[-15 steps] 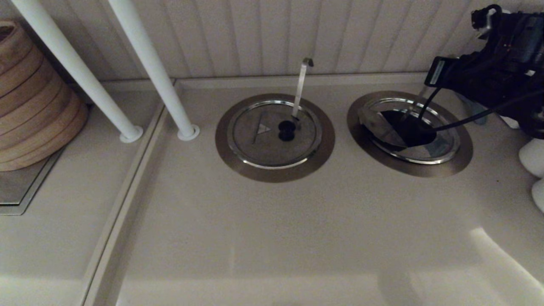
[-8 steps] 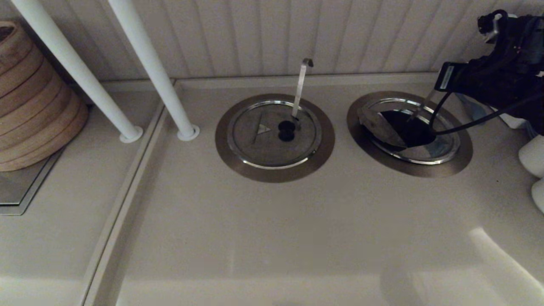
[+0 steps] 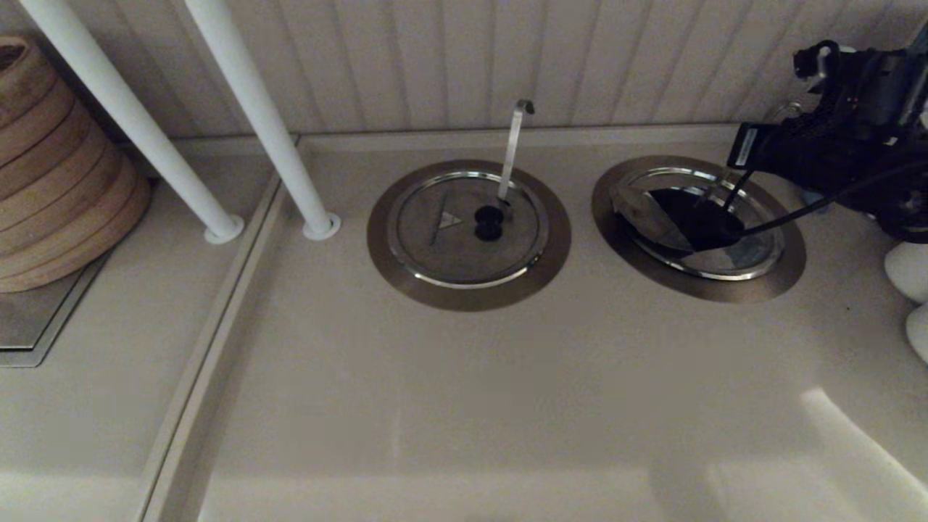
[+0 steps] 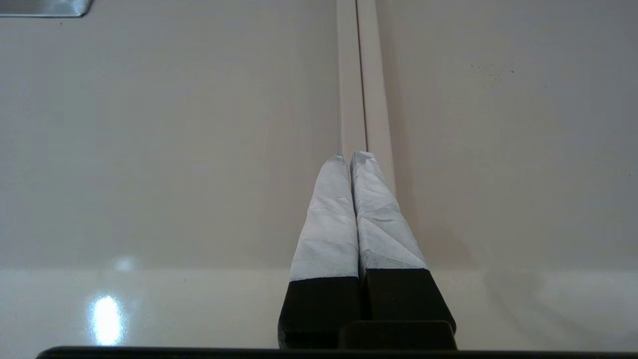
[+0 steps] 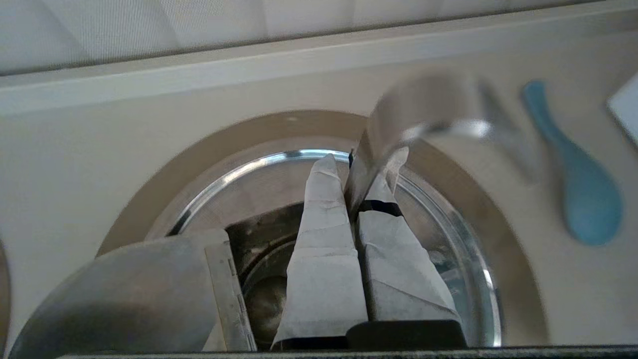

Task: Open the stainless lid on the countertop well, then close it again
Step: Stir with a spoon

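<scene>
Next, I leave the steel strip standing in the dark hole point(image 3: 687, 225) point(image 5: 267, 299) beside the raised lid half with my right gripper.
The countertop well point(image 3: 794, 270) at the right stands open. The stainless lid point(image 3: 641, 214) is folded: its left half is tilted up over the flange, and its right half with the bluish smudge point(image 3: 748, 254) lies flat. The dark hole point(image 3: 699, 225) shows between them. My right gripper point(image 3: 725, 185) hangs over the well's back right. In the right wrist view the right gripper point(image 5: 359, 162) is shut on a thin flat steel strip point(image 5: 371, 159) with a blurred curled top, and the raised lid half point(image 5: 124, 294) shows its hinge. The knob is hidden. My left gripper point(image 4: 353, 155) is shut and parked.
A second well with a closed lid point(image 3: 470, 230) and an upright ladle handle point(image 3: 513, 148) sits to the left. A blue spoon point(image 5: 588, 199) and white objects point(image 3: 910, 270) lie at the right. Two white poles point(image 3: 268, 123) and a wooden stack point(image 3: 51, 174) stand at the left.
My right arm swung right and slightly down, then came back left and lower over the well's back rim. The lid has stayed folded open.
</scene>
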### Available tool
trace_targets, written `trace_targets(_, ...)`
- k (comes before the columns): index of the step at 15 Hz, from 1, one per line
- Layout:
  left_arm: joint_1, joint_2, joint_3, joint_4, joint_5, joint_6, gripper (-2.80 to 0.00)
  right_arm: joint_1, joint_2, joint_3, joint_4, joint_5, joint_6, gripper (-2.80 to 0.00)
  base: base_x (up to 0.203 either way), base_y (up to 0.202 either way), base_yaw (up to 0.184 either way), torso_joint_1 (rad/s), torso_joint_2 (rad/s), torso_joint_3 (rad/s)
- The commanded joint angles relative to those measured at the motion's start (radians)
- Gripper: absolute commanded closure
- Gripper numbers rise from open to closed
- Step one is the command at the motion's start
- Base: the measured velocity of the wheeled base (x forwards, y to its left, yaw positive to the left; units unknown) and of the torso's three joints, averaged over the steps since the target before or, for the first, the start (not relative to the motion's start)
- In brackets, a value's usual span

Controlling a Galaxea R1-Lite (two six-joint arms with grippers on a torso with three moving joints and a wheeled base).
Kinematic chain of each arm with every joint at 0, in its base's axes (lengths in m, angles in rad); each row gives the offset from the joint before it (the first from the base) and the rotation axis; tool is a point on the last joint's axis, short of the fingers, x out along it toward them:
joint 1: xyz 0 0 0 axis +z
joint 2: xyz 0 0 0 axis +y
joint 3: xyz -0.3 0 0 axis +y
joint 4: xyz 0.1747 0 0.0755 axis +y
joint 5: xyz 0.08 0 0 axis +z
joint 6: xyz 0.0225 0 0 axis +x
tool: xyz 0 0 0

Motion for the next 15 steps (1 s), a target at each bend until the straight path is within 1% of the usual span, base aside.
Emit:
trace_targets(1, 0.000, 0.000, 0.000, -0.001, 0.000, 0.000, 0.00, -0.017, 0.065, -0.036, -0.019, -0.001, 0.009, 0.00, 0.000, 0.000, 0.000, 0.000, 0.00, 0.000)
trace_targets(4, 0.000, 0.000, 0.000, -0.002, 0.000, -0.001, 0.00, -0.029, 0.123, -0.076, -0.026, -0.002, 0.024, 0.00, 0.000, 0.000, 0.000, 0.000, 0.00, 0.000)
trace_targets(8, 0.000, 0.000, 0.000, 0.000, 0.000, -0.001, 0.00, -0.038, 0.183, -0.108, -0.028, -0.008, 0.024, 0.00, 0.000, 0.000, 0.000, 0.000, 0.00, 0.000)
trace_targets(15, 0.000, 0.000, 0.000, -0.002, 0.000, -0.001, 0.00, -0.041, 0.193, -0.127, -0.028, -0.039, 0.021, 0.00, 0.000, 0.000, 0.000, 0.000, 0.00, 0.000)
